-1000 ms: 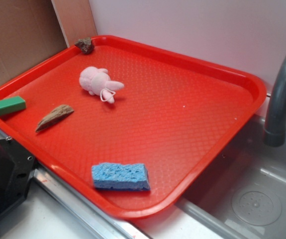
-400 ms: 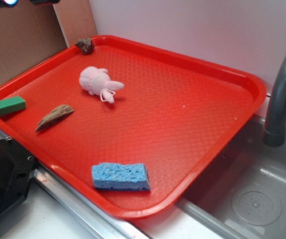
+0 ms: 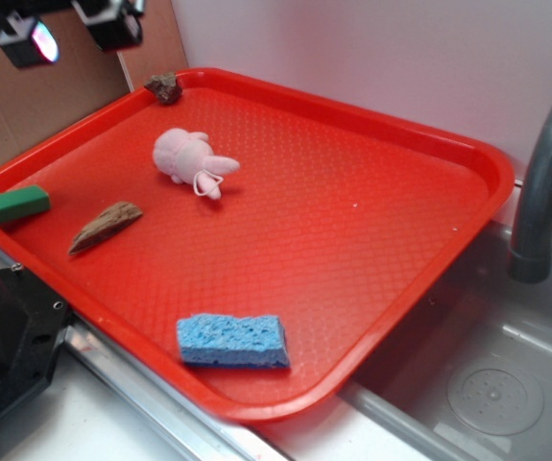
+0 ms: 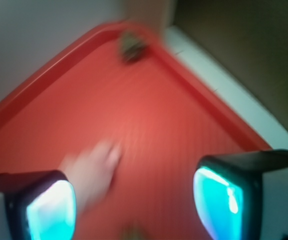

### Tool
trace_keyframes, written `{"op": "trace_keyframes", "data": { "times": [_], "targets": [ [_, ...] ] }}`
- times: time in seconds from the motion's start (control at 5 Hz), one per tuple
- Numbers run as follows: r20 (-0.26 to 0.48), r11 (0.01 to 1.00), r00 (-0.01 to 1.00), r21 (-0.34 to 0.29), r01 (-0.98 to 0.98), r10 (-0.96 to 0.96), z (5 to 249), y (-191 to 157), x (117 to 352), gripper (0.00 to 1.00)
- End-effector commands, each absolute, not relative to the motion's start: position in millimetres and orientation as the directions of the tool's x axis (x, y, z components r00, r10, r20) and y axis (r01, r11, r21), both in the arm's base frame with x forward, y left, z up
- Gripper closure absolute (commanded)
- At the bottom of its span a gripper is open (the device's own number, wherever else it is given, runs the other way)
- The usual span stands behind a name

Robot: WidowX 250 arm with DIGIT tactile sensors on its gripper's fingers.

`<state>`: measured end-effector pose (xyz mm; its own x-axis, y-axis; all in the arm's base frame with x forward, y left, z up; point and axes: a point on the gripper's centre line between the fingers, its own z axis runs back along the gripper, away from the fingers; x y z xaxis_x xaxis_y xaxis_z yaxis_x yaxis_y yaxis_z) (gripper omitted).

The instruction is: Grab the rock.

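Note:
The robot's gripper will next move to the rock's narrow end (image 3: 169, 97) (image 4: 130, 58), on the side toward the pink plush toy, and close there.
The rock (image 3: 164, 87), a small dark grey-brown lump, sits in the far left corner of the red tray (image 3: 372, 125). It shows blurred at the top of the wrist view (image 4: 131, 46). My gripper (image 3: 69, 29) hangs high at the top left of the exterior view, above and left of the rock, well clear of the tray. It is open and empty, with two cyan pads wide apart in the wrist view (image 4: 133, 210).
A pink plush toy (image 3: 191, 161) lies near the rock and shows blurred in the wrist view (image 4: 91, 170). A tan wood-like piece (image 3: 106, 226), a green block (image 3: 9, 205) and a blue sponge (image 3: 232, 341) lie on the tray. A grey faucet (image 3: 544, 182) and sink are at right.
My gripper has come down into view at the top left of the exterior view. The objects on the tray have not moved.

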<state>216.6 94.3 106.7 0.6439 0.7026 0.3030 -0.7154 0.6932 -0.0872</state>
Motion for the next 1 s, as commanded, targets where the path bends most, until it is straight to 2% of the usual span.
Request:
{"op": "trace_keyframes", "data": {
  "times": [0.0, 0.2, 0.4, 0.6, 0.8],
  "targets": [
    [0.359, 0.698, 0.628, -0.102, -0.709, 0.691, 122, 103, 219, 0.0],
    [0.359, 0.698, 0.628, -0.102, -0.709, 0.691, 122, 103, 219, 0.0],
    [0.321, 0.614, 0.555, -0.117, -0.781, 0.767, 89, 122, 265, 0.0],
    [0.329, 0.558, 0.495, -0.134, -0.819, 0.804, 67, 134, 289, 0.0],
    [0.36, 0.584, 0.51, -0.129, -0.802, 0.781, 63, 137, 307, 0.0]
  ]
}}
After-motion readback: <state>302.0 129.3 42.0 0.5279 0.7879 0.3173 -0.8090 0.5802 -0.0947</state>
